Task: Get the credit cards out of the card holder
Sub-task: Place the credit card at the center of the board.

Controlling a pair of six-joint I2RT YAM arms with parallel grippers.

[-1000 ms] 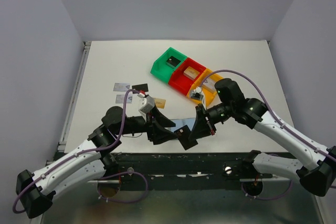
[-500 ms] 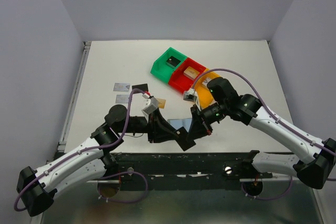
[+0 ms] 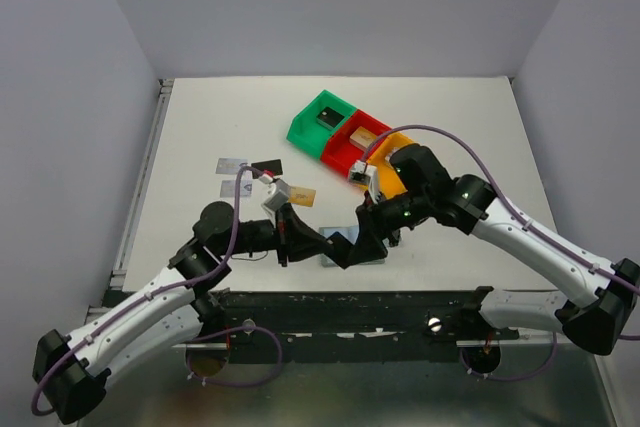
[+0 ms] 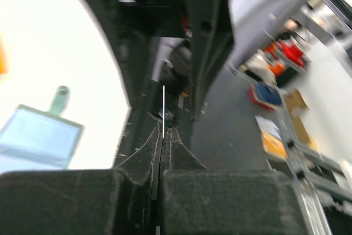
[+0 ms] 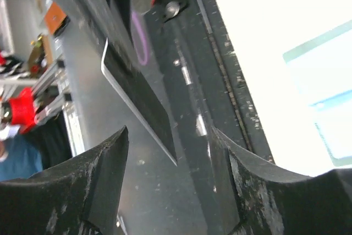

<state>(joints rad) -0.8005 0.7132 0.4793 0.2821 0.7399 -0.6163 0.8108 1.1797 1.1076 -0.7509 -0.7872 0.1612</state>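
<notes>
Next, I release the thin black card with my left gripper between the nearer silver-grey card and the tan-gold card (image 3: 272, 186).
A thin black card (image 5: 137, 75) hangs edge-on between my two grippers above the table's near edge. My left gripper (image 3: 322, 240) is shut on it; in the left wrist view the card (image 4: 164, 103) is a pale line sticking out of the pressed fingers (image 4: 137, 152). My right gripper (image 3: 358, 239) stands open around the card's free corner without touching it. The grey-blue card holder (image 3: 372, 255) lies flat on the table just under both grippers. Further left lie loose cards: two silver-grey (image 3: 232, 165), one black (image 3: 266, 166), one tan-gold (image 3: 303, 196).
A green bin (image 3: 318, 117), a red bin (image 3: 355, 142) and an orange bin (image 3: 392, 162) stand in a row at the back right, each with something inside. The black rail (image 3: 350, 299) of the table's near edge runs right below the grippers.
My left gripper has shut on the black card and my right gripper has opened and let it go. Both grippers and the card have moved a little away from the near edge.
</notes>
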